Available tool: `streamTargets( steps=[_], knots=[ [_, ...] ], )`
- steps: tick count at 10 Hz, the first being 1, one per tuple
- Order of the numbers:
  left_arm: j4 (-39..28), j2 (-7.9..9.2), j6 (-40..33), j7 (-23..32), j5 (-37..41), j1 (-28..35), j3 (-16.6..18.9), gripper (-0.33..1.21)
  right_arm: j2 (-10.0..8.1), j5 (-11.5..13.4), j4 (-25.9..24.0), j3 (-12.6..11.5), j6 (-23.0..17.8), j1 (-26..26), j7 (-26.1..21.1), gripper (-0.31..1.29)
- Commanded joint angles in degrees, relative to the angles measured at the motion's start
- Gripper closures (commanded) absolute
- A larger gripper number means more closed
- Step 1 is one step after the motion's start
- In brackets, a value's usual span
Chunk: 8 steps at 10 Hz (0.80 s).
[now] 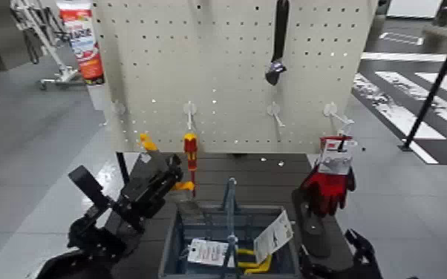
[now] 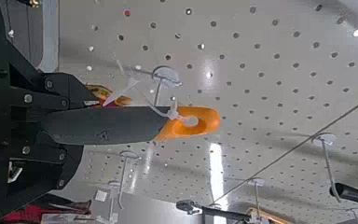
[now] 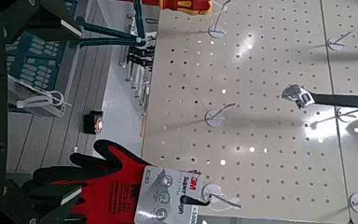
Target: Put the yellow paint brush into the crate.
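Next, I release the gray and orange scraper, now tilted in front of the pegboard, from my left gripper between the white tags in the crate (image 1: pixel 244 247), beside the yellow item.
The gray and orange scraper is held tilted in front of the pegboard. Its orange tip (image 1: pixel 146 141) points up and its orange band and grey blade (image 1: pixel 187 205) hang over the crate's far left corner. My left gripper (image 1: pixel 157 180) is shut on its gray handle. In the left wrist view the handle (image 2: pixel 112 124) runs out from the gripper (image 2: pixel 67 126) to the tip (image 2: pixel 191 119), and a white tie loops through it there. The grey-blue crate (image 1: pixel 173 239) with its handle bar (image 1: pixel 230 204) stands below, also seen in the right wrist view (image 3: pixel 35 58). My right gripper (image 1: pixel 354 254) rests low at the right.
The pegboard (image 1: pixel 226 74) carries a red-and-yellow screwdriver (image 1: pixel 190 152), a black wrench (image 1: pixel 278 41) and red gloves (image 1: pixel 330 178), plus bare white hooks. The crate holds white tags (image 1: pixel 210 252) and a yellow item (image 1: pixel 252 261). A red-and-white tube (image 1: pixel 82 37) hangs at the board's left.
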Motion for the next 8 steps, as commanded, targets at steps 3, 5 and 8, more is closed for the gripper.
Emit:
streamTargets(
  steps=[3, 5, 8],
  knots=[
    [0.7, -0.17, 4.6, 0.9, 0.0, 0.0, -2.2, 1.18, 0.0, 0.1, 0.1, 0.0, 0.0, -0.1, 0.0, 0.15],
    [1.5, -0.17, 6.1, 0.9, -0.1, -0.1, -3.1, 1.18, 0.0, 0.0, 0.2, 0.1, 0.0, -0.2, 0.0, 0.15],
    [2.2, 0.01, 8.7, 1.3, -0.1, -0.4, -4.4, 1.18, 0.0, 0.0, 0.3, 0.2, 0.0, -0.3, 0.0, 0.15]
  ],
)
